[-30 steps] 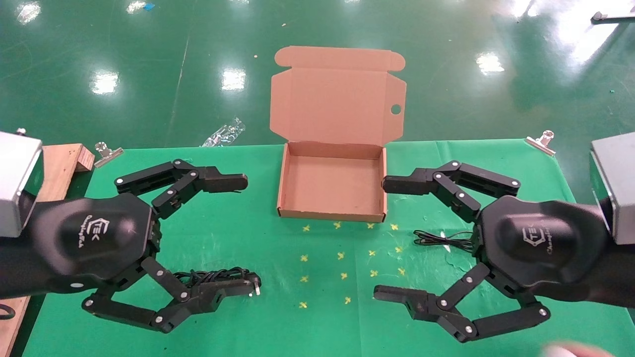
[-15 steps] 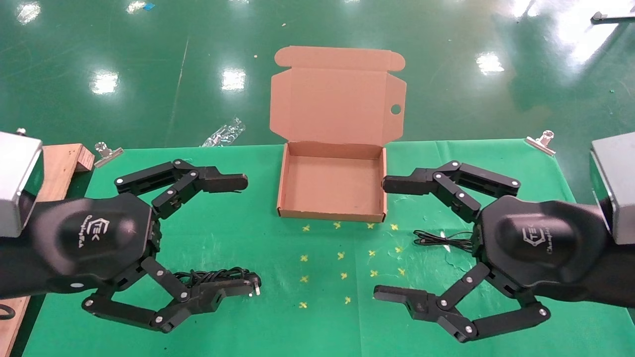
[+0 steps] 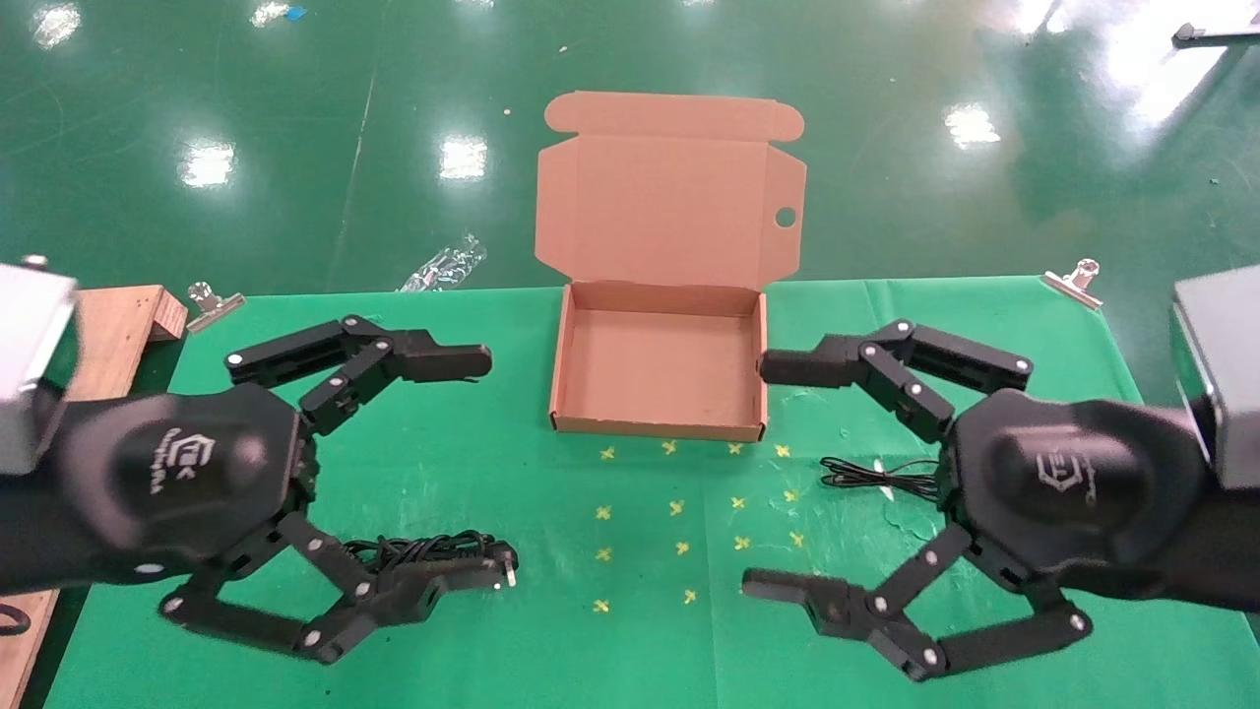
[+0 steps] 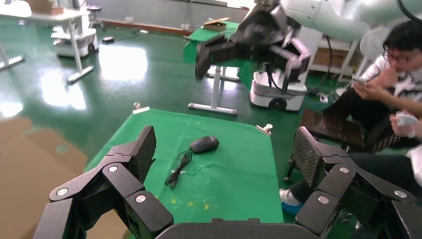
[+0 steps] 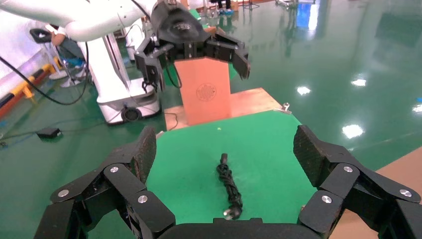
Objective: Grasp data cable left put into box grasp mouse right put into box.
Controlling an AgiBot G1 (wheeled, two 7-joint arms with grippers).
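Next, I close my right gripper on the middle of the mouse's bundled thin wire [image 3: 900,478], leaving the mouse hanging from it.
The box [image 3: 563,369] stands open at the table's far middle, its lid [image 3: 669,202] upright; nothing lies in it. The data cable [image 3: 433,547] lies coiled at the front left, partly behind my left gripper's lower finger; it shows whole in the right wrist view [image 5: 229,186]. The mouse [image 4: 204,144] lies on the cloth on the right; in the head view my right gripper hides it and only its thin wire [image 3: 876,476] shows. My left gripper [image 3: 487,463] hovers open above the cable. My right gripper [image 3: 760,475] hovers open above the mouse. Both are empty.
A wooden block [image 3: 118,325] sits at the table's left edge. Metal clips [image 3: 212,300] [image 3: 1073,279] hold the green cloth. Yellow crosses [image 3: 679,512] mark the cloth in front of the box. A person [image 4: 393,74] sits beyond the table's right side.
My left arm has shifted very slightly. The box, cable and wire stand as before; the right gripper has also shifted slightly.
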